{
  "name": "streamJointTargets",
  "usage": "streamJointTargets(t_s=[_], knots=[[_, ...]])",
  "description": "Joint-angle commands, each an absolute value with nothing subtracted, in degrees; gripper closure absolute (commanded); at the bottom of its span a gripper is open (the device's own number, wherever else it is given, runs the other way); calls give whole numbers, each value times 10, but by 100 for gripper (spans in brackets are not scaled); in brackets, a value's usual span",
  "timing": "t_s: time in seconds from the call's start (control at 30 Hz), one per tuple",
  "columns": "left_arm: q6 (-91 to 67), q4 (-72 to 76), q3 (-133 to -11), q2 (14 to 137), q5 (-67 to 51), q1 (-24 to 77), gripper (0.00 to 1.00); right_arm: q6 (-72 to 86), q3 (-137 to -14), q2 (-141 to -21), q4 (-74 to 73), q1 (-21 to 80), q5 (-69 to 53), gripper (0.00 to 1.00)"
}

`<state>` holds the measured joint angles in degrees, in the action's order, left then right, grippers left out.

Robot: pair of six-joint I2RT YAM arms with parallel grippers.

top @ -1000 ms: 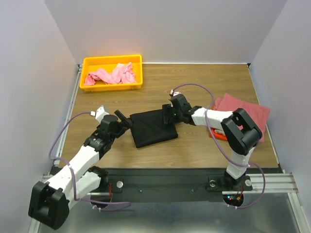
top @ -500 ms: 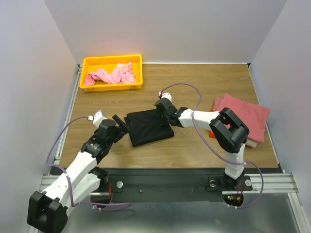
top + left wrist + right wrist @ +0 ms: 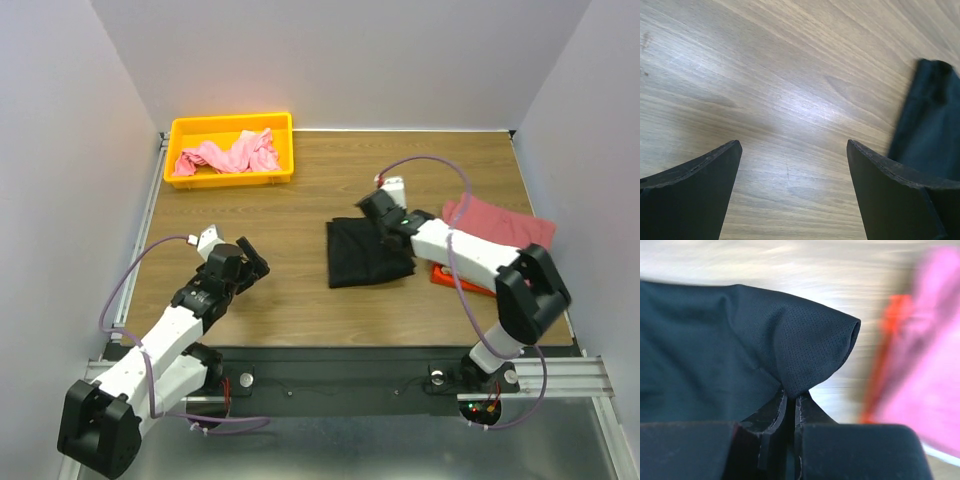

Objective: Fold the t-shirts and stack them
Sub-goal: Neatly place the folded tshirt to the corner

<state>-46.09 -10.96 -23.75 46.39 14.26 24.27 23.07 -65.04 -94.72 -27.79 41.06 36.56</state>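
I should set the black t-shirt down with my right gripper, letting go of it on top of the folded dusty rose-red t-shirt (image 3: 477,234) (image 3: 931,362).
The folded black t-shirt (image 3: 365,255) lies mid-table, right of centre. My right gripper (image 3: 373,214) is shut on a fold at its far edge; the right wrist view shows the mesh cloth (image 3: 810,340) bunched and pinched in the right gripper (image 3: 791,394). A dusty rose-red t-shirt (image 3: 500,225) lies folded at the right edge, on top of an orange t-shirt (image 3: 452,277), both blurred in the wrist view. A light pink t-shirt (image 3: 230,155) is crumpled in the bin. My left gripper (image 3: 250,262) is open over bare wood, left of the black t-shirt (image 3: 930,135).
The yellow bin (image 3: 230,123) stands at the back left. The wooden table (image 3: 300,200) is walled on three sides, with a black rail along its near edge. Purple cables loop off both arms.
The right gripper shut on the black t-shirt's edge and dragged it rightward, close to the rose-red one. The left arm stayed open and drew back slightly to the left.
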Motion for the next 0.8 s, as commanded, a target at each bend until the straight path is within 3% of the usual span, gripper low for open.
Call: streamJointTargets(t_s=[0.0,0.4,0.77], knots=[[-436,-78,-244,476,133,241,1,186,-636,-864,-330,343,416,100],[-426,-67,-246,504,127,240,1,84,-713,-759,-377,164,373,100],[-424,-58,-250,527,126,239,2,73,-804,-746,-421,107,371,100]])
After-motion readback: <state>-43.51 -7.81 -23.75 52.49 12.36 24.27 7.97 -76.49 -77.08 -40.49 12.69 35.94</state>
